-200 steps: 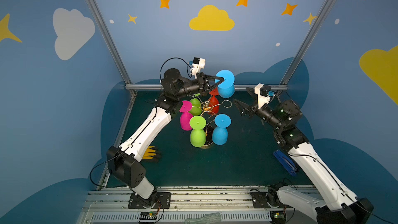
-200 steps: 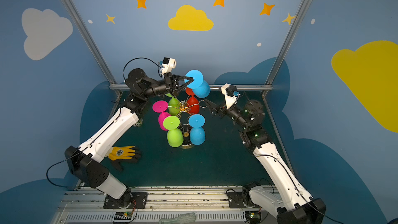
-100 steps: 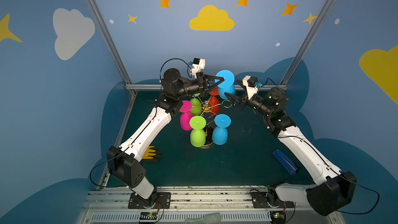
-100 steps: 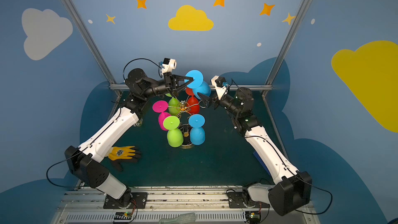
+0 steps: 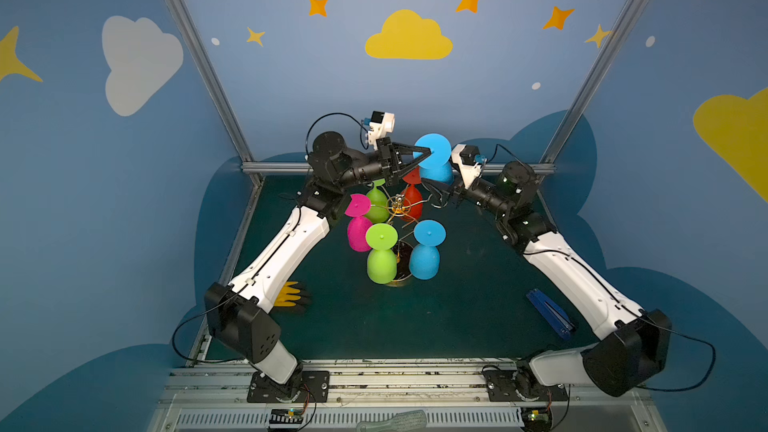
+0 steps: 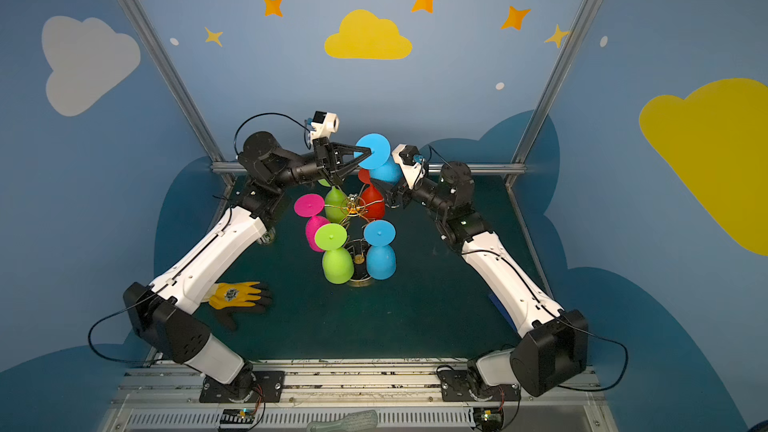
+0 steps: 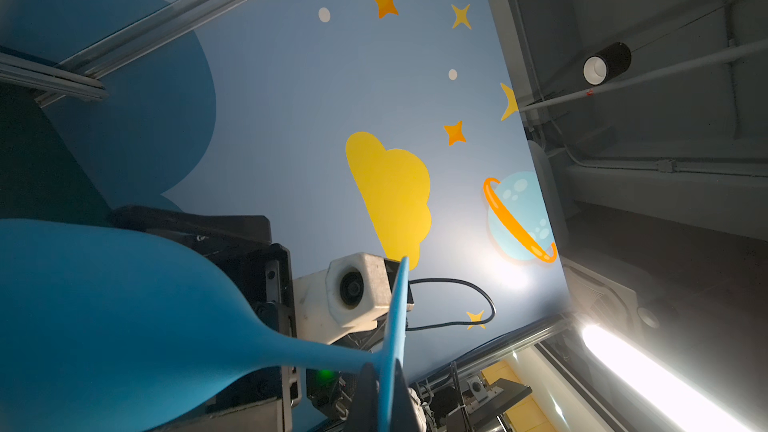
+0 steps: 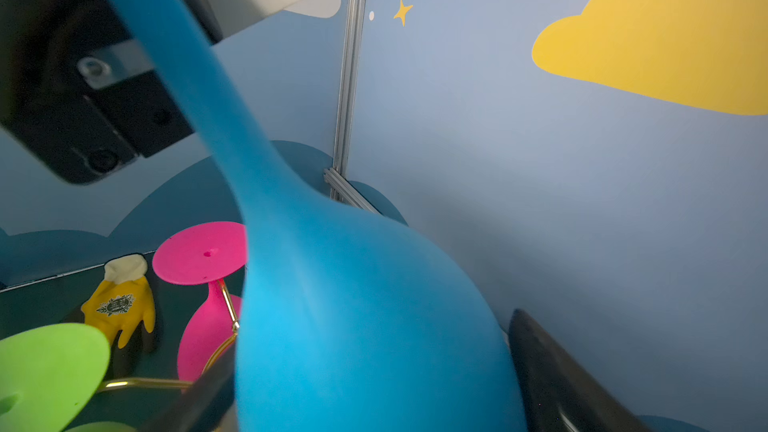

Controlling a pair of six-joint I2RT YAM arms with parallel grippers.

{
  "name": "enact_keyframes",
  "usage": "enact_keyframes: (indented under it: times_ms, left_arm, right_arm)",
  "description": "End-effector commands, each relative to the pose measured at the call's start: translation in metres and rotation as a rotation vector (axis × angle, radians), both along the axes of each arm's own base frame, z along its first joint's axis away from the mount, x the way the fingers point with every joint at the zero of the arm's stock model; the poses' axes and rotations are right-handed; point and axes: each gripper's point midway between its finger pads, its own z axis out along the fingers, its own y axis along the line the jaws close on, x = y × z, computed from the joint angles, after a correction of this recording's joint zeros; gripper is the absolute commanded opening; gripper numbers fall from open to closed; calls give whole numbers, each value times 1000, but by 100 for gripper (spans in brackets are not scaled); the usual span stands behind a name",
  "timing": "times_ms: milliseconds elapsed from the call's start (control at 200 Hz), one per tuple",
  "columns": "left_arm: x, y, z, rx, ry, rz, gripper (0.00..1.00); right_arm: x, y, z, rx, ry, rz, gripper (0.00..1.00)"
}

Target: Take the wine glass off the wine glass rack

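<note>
The robot's left gripper pinches the wine glass's foot while the bowl hangs with its opening down, so next the right gripper takes the bowl (image 5: 437, 173) as the left gripper regrips the tilted foot.
A blue wine glass (image 5: 437, 172) hangs upside down in the air above the back of the gold wine glass rack (image 5: 399, 206), clear of its arms. My left gripper (image 5: 428, 152) is shut on the rim of its round foot, as the left wrist view shows (image 7: 384, 376). My right gripper (image 8: 374, 388) stands open with one dark finger (image 8: 548, 376) on each side of the glass's bowl (image 8: 365, 326), very close to it. In both top views it reaches in under the bowl (image 6: 388, 196). Pink (image 5: 359, 232), green (image 5: 381, 261), blue (image 5: 424, 259) and red (image 5: 412, 201) glasses hang on the rack.
A yellow glove (image 6: 237, 295) lies on the dark mat by the left arm. A flat blue object (image 5: 548, 314) lies beside the right arm. The back wall and metal frame posts stand close behind the rack.
My right arm has swung in from the right, and its jaws now flank the blue glass's bowl, slightly narrower than before. The left arm and the glass have stayed put.
</note>
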Motion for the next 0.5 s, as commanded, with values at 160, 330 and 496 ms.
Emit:
enact_keyframes:
  times_ms: [160,330,496]
  left_arm:
    - [-20,8,29,-39,-127,-16,19]
    - [-18,14,33,-32,-193,13,56]
    - [-1,21,9,116,-368,164,73]
  right_arm:
    - [-12,-10,9,17,43,-58,58]
    - [-23,-31,16,10,111,-145,50]
    - [-40,-59,14,-43,243,-253,45]
